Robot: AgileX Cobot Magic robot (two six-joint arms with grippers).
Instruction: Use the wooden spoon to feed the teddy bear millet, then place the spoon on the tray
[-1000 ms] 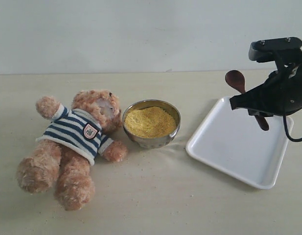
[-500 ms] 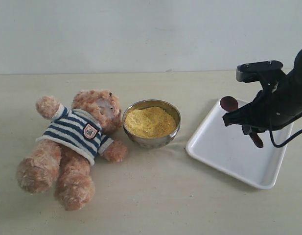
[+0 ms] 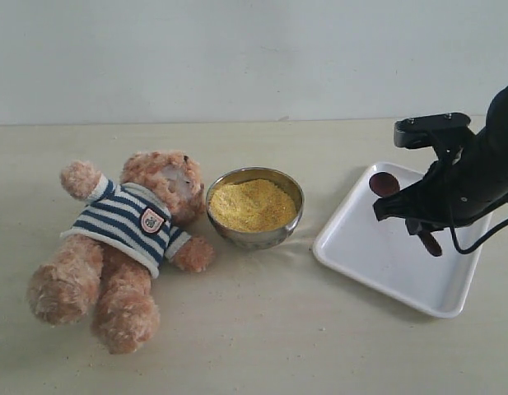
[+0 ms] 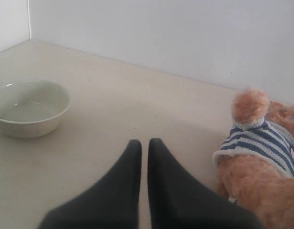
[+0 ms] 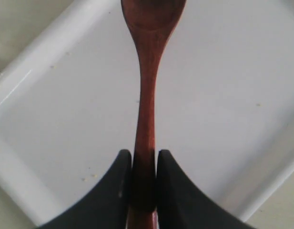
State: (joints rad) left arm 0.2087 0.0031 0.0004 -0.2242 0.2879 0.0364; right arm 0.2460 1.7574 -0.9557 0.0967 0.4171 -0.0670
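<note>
Next, my right gripper lets go of the wooden spoon on the white tray's bottom [image 3: 396, 230] [image 5: 144, 108], with the spoon's bowl end toward the tray's far corner. The spoon is held low over the tray now.
The teddy bear [image 3: 130, 239] lies on its back at the left, its striped sleeve and paw [image 4: 254, 138] also showing in the left wrist view. Beside its head stands the steel bowl of yellow millet [image 3: 252, 206]. My right gripper [image 3: 418, 222] is shut on the handle of the wooden spoon [image 5: 147, 95], held low over the white tray [image 3: 385, 255]; the spoon's bowl [image 3: 383, 183] sits near the tray's far corner. The tray [image 5: 65, 119] fills the right wrist view. My left gripper [image 4: 144, 143] is shut and empty, above bare table near the bear.
A pale green ceramic bowl [image 4: 30, 107] sits on the table, seen only in the left wrist view. A few yellow grains lie on the tray floor. A pale wall bounds the table's far edge.
My right gripper has come down toward the tray with the spoon, whose bowl now sits low at the tray's far corner. The bear and millet bowl have not moved.
</note>
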